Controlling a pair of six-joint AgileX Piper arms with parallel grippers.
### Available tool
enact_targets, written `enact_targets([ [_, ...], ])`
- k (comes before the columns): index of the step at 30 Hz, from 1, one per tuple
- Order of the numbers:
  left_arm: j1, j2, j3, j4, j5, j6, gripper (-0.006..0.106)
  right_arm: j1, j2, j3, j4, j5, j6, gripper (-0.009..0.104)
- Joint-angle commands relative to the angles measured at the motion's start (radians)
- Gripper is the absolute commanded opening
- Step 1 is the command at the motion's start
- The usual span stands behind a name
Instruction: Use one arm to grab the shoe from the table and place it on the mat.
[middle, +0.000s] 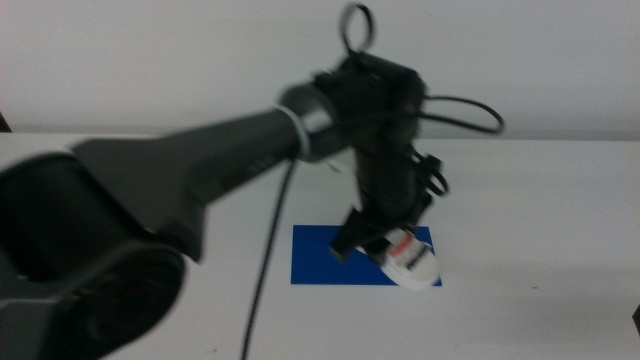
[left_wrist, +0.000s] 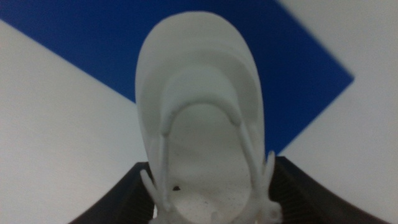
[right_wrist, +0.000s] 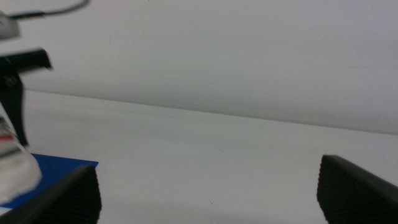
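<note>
My left gripper is going to let go of the white shoe on the middle of the blue mat (middle: 367, 254), lengthwise along the mat.
The white shoe (middle: 414, 260) with a red strap sits in my left gripper (middle: 384, 240), which is shut on it around its middle, at the straps. It is at the right front corner of the blue mat (middle: 325, 258), its toe reaching just past the mat's edge. In the left wrist view the shoe (left_wrist: 199, 106) fills the middle between the two dark jaws of my left gripper (left_wrist: 208, 202), with the mat (left_wrist: 87, 50) and white table (left_wrist: 56, 143) behind it. I cannot tell whether the sole touches the mat. My right gripper (right_wrist: 211, 196) waits open off to the side, seeing the shoe (right_wrist: 13, 169) and the mat (right_wrist: 59, 171).
The big black left arm (middle: 180, 170) crosses the left half of the middle view and hides that part of the table (middle: 540, 220). Its cable (middle: 265, 260) hangs down beside the mat. The right arm is out of the middle view.
</note>
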Motion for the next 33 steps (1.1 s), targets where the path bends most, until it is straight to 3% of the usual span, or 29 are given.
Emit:
enact_targets([
  [1, -0.017, 0.029, -0.035, 0.005, 0.104, -0.019, -0.001, 0.0, -0.038, 0.043, -0.001, -0.007, 0.0, 0.093],
  [6, -0.019, 0.033, -0.037, 0.016, 0.104, 0.035, -0.001, 0.0, -0.038, 0.043, -0.001, -0.007, 0.0, 0.093],
  [10, -0.013, 0.033, -0.041, 0.059, 0.104, 0.319, -0.001, 0.0, -0.038, 0.043, -0.001, -0.007, 0.0, 0.093],
  [14, -0.006, 0.033, -0.041, 0.069, 0.104, 0.848, -0.001, 0.0, -0.038, 0.043, -0.001, -0.007, 0.0, 0.093],
  [18, -0.006, 0.033, -0.041, 0.051, 0.104, 1.677, -0.001, 0.0, -0.038, 0.043, -0.001, -0.007, 0.0, 0.093],
  [21, -0.006, 0.033, -0.041, 0.014, 0.104, 2.121, -0.001, 0.0, -0.038, 0.043, -0.001, -0.007, 0.0, 0.093],
  [27, -0.006, 0.033, -0.041, -0.012, 0.104, 2.447, -0.001, 0.0, -0.038, 0.043, -0.001, -0.007, 0.0, 0.093],
  [33, -0.006, 0.033, -0.041, 0.08, 0.104, 2.457, -0.001, 0.0, -0.038, 0.043, -0.001, -0.007, 0.0, 0.093],
])
